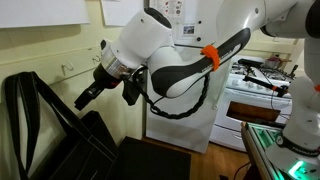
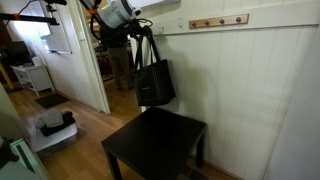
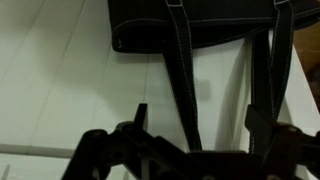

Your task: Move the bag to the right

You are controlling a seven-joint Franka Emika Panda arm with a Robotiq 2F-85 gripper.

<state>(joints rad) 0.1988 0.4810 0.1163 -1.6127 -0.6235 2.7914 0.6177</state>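
Observation:
The upper part of the nearer strap (image 1: 44,91) of the black tote bag, near its top bend, should be the next spot for my gripper to go to and close on.
The black tote bag (image 2: 154,85) hangs against the white panelled wall above a black table, with its long straps running up to my gripper (image 2: 138,30). In an exterior view the bag (image 1: 85,135) and its looping straps are at the lower left, and my gripper (image 1: 85,98) points down towards them. In the wrist view the bag (image 3: 190,25) is at the top. My gripper (image 3: 200,120) has its jaws wide apart. One strap runs between them and another runs along the right finger. How the straps are held is hidden.
A low black table (image 2: 155,140) stands under the bag and also shows in an exterior view (image 1: 150,160). A wooden hook rail (image 2: 218,20) is on the wall. A white stove (image 1: 255,95) stands behind the arm. An open doorway (image 2: 60,60) adjoins the wall.

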